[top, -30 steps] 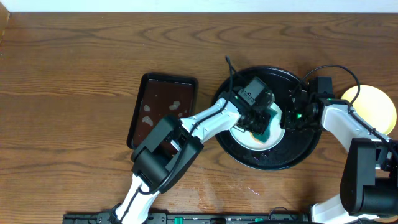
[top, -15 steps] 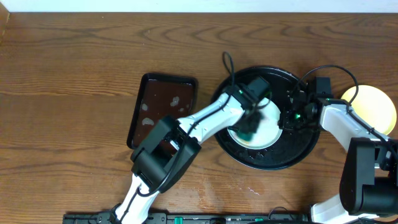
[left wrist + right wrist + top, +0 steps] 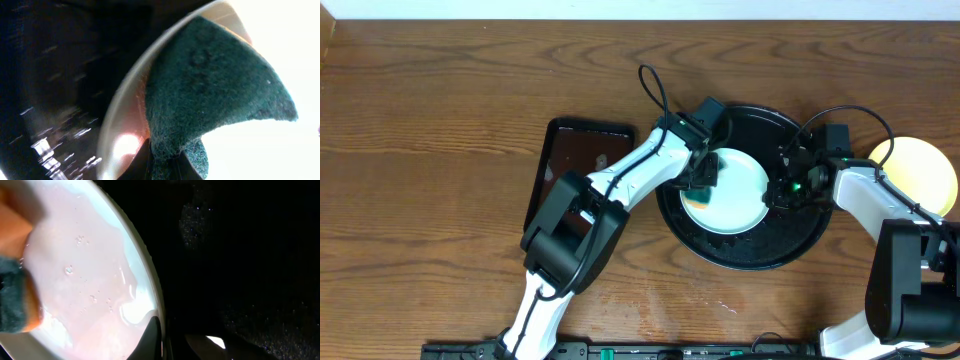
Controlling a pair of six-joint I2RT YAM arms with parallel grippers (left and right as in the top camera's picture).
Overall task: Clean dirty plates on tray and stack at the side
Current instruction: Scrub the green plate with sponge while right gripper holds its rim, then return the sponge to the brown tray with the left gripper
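Observation:
Next, my left gripper lets go of the green sponge on the middle of the rectangular dark-brown tray (image 3: 584, 193).
One pale bluish-white plate (image 3: 735, 190) lies in the round black tray (image 3: 800, 235). My left gripper (image 3: 701, 176) is shut on a green sponge (image 3: 210, 90) with an orange backing and presses it on the plate's left edge (image 3: 117, 135). My right gripper (image 3: 782, 190) is shut on the plate's right rim (image 3: 150, 287), one finger on top (image 3: 167, 337). The plate's surface is wet. A pale yellow plate (image 3: 920, 172) sits on the wood table right of the tray. I see no third plate.
A rectangular dark-brown tray (image 3: 575, 175) with pale blotches lies left of the black tray. The left arm stretches from the front edge across this tray's right side. The right arm's cable loops over the black tray's far right rim.
My left gripper has swept the sponge from the plate's right-centre across to its left edge. The right gripper has stayed on the rim.

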